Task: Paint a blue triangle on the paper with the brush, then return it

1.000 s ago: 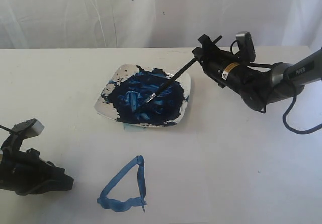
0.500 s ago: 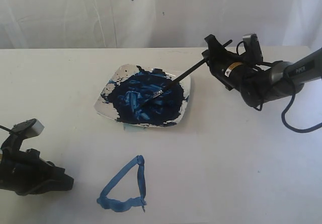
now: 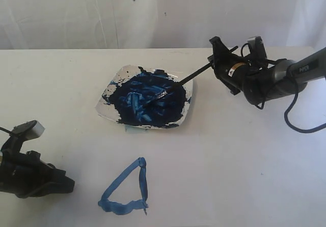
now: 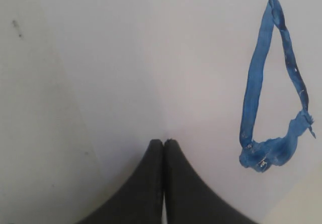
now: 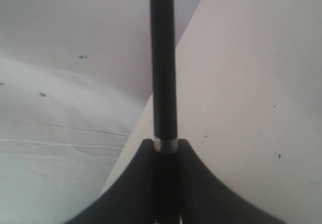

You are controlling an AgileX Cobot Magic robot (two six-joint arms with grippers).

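The robot's right gripper needs to put the brush down, leaning on the white square plate's far corner (image 3: 189, 82) nearest that gripper.
The brush (image 3: 196, 73) slants from my right gripper (image 3: 218, 58) down to the white square plate (image 3: 102, 108), its tip lying in the dark blue paint (image 3: 147, 102). The right gripper is shut on the brush's black handle (image 5: 163, 58), which sticks out beyond the right gripper (image 5: 165, 142). The blue triangle (image 3: 122, 207) is a hollow outline on the paper (image 3: 204, 176), near the front edge. In the left wrist view the blue triangle (image 4: 251, 108) sits on the paper (image 4: 191, 58), off to one side of my left gripper (image 4: 164, 141). That left gripper (image 3: 66, 185) rests shut and empty at the front left.
A white curtain (image 3: 76, 13) hangs behind the table's far edge. The right arm's black cable (image 3: 293, 120) loops over the table at the far right. A pale blue scrap (image 3: 130, 129) pokes out under the plate's front rim.
My right gripper has drawn back to the right with the brush, so the handle lies flatter over the plate's rim. The tip stays in the paint. The left arm has not moved.
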